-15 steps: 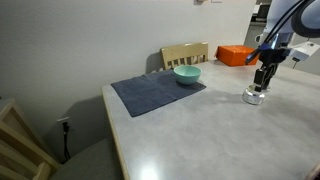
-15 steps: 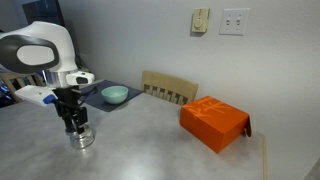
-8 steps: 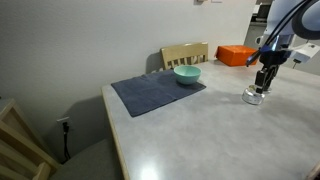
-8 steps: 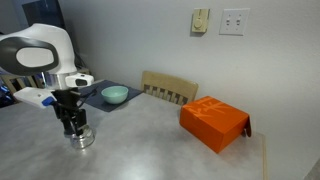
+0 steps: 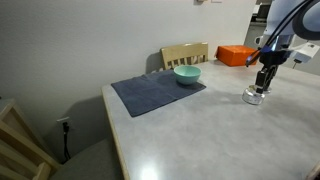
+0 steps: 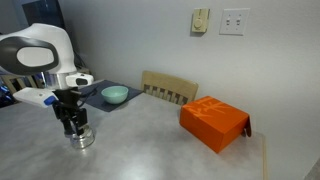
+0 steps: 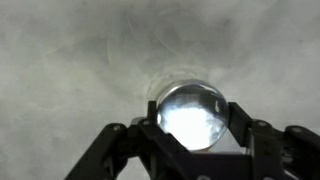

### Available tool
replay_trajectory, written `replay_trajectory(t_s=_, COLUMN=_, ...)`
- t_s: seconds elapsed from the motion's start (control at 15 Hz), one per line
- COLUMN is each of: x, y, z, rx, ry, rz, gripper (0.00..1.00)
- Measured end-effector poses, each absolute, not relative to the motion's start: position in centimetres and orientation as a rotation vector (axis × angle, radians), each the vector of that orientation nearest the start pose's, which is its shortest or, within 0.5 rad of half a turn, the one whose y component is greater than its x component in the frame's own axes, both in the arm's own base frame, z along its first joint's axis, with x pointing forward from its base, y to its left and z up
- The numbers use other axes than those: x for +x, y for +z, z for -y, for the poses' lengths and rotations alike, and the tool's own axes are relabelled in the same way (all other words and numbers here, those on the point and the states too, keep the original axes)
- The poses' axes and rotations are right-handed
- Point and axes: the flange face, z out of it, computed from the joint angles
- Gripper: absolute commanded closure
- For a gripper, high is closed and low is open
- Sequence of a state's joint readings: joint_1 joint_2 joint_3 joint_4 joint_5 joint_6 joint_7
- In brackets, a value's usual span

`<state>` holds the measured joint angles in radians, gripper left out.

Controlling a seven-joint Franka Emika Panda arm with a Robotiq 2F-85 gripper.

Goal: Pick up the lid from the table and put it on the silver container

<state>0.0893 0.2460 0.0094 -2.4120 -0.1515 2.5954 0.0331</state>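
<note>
The robot's gripper needs to release the lid on the top rim of the silver container (image 5: pixel 254 91), away from the teal bowl.
The silver container (image 5: pixel 255 97) stands on the grey table in both exterior views (image 6: pixel 80 138). My gripper (image 5: pixel 263 84) is straight above it, fingers down on its top (image 6: pixel 73 124). In the wrist view a round shiny lid (image 7: pixel 192 112) fills the gap between my two fingers (image 7: pixel 192 128), which touch it on both sides. The lid sits over the container, which is hidden under it in that view. Whether the lid rests fully on the container I cannot tell.
A teal bowl (image 5: pixel 187 74) sits on a dark blue mat (image 5: pixel 155 93), away from the container. An orange box (image 6: pixel 214 122) lies on the table's other side. A wooden chair (image 6: pixel 170 88) stands behind the table. The table's edge (image 5: pixel 112 125) is near.
</note>
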Motion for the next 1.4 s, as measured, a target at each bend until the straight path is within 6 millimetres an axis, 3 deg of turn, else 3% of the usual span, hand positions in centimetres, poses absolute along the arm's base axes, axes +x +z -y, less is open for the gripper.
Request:
replay_trajectory(t_s=1.0, x=49.8, y=21.5, z=-5.3, rx=-3.181, ry=0.06, rz=0.447, gripper=0.56)
replay_trajectory(t_s=1.4, x=50.3, y=20.1, z=-5.0, rx=-3.177, ry=0.11, rz=0.45, gripper=0.56)
